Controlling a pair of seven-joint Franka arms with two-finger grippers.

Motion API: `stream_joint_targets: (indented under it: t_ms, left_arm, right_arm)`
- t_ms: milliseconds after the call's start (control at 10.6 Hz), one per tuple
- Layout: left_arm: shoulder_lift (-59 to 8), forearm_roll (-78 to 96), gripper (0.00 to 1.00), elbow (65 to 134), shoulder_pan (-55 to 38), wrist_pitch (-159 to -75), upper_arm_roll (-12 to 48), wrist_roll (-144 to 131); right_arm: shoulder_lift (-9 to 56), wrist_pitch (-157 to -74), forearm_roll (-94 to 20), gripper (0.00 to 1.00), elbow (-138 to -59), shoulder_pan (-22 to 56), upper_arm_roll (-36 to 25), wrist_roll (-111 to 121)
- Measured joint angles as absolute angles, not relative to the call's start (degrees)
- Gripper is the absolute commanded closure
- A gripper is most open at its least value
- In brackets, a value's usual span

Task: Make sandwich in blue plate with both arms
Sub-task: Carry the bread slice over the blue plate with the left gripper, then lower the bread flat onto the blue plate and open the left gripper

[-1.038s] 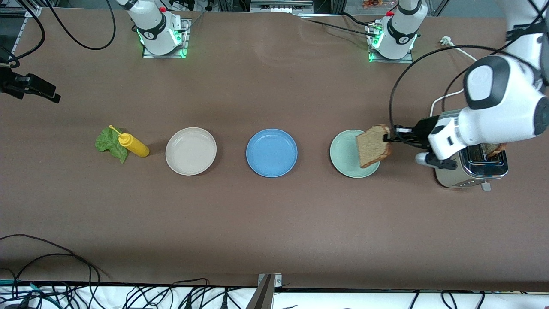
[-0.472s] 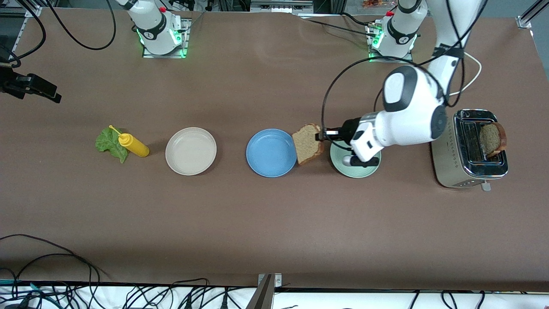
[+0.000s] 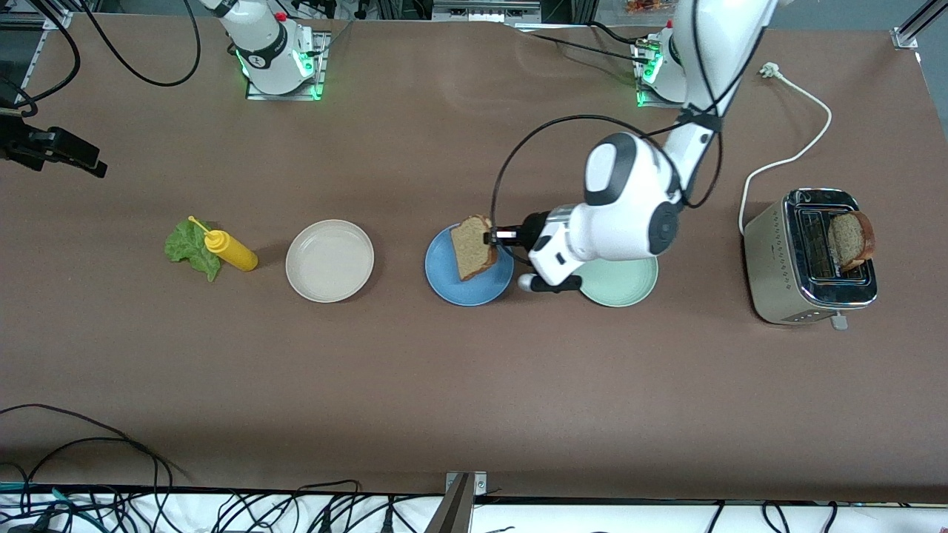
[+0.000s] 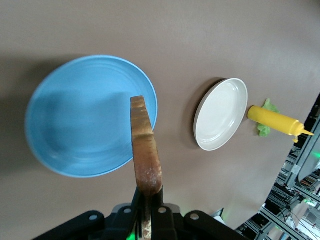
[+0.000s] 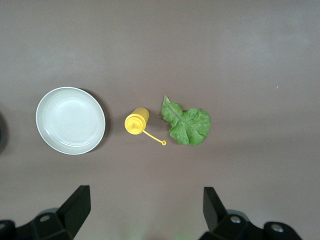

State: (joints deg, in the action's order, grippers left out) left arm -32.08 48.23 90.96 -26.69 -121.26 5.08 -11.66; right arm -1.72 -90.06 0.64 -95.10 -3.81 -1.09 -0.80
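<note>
Next, my left gripper releases the bread slice, now upright over the blue plate, so that it lies flat across the middle of the blue plate [image 3: 472,272] [image 4: 91,109].
My left gripper [image 3: 495,237] is shut on the crust edge of a brown bread slice [image 3: 474,248] and holds it upright over the blue plate [image 3: 452,285]. In the left wrist view the bread slice [image 4: 145,150] shows edge-on between the fingers, above the rim of the blue plate [image 4: 75,120]. A second bread slice [image 3: 850,238] stands in the toaster [image 3: 785,296]. The green lettuce leaf [image 3: 189,248] lies toward the right arm's end of the table. My right gripper [image 5: 145,210] hangs open high over the lettuce leaf [image 5: 187,125], holding nothing.
A yellow squeeze bottle [image 3: 231,250] lies against the lettuce. A beige plate [image 3: 329,260] sits between it and the blue plate. A mint-green plate [image 3: 626,285] is partly under the left wrist. The toaster's white cord [image 3: 796,152] trails toward the left arm's base.
The left arm has carried the bread slice from over the mint-green plate to over the blue plate. The toaster is now uncovered. The right gripper stays open.
</note>
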Motion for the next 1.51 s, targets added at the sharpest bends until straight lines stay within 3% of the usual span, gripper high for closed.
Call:
stream_joint_targets:
  t_ms: [566,755,1038,1132,1227,1510]
  left_arm:
    - [-39.16,48.34,1.0,88.6,-32.71,-129.72,4.93,-12.62]
    - [-39.47,48.34,0.88,88.34,-32.71,-129.76,4.61,-12.55]
    - [-39.74,48.34,0.87,88.31,-32.62,-129.77,3.18,-8.57]
    - [-39.85,48.34,0.74,88.31,-32.47,-129.77,2.21,-6.45]
    - [-39.98,48.34,0.01,88.29,-32.15,-129.77,1.81,-5.16]
    - [-40.23,48.34,0.0,88.25,-32.07,-129.77,1.65,-3.79]
  right_arm:
    - [-1.69,-90.03,0.64,0.0,-95.1,-3.82,-1.05,-0.8]
    - [-1.69,-90.03,0.64,0.0,-95.11,-3.82,-1.05,-0.8]
    - [-1.61,-90.03,0.64,0.0,-95.11,-3.82,-1.05,-0.8]
    - [-1.55,-90.03,0.64,0.0,-95.11,-3.77,-1.04,-0.8]
    - [-1.49,-90.03,0.64,0.0,-95.11,-3.66,-1.01,-0.8]
    - [-1.39,-90.03,0.64,0.0,-95.11,-3.58,-0.96,-0.8]
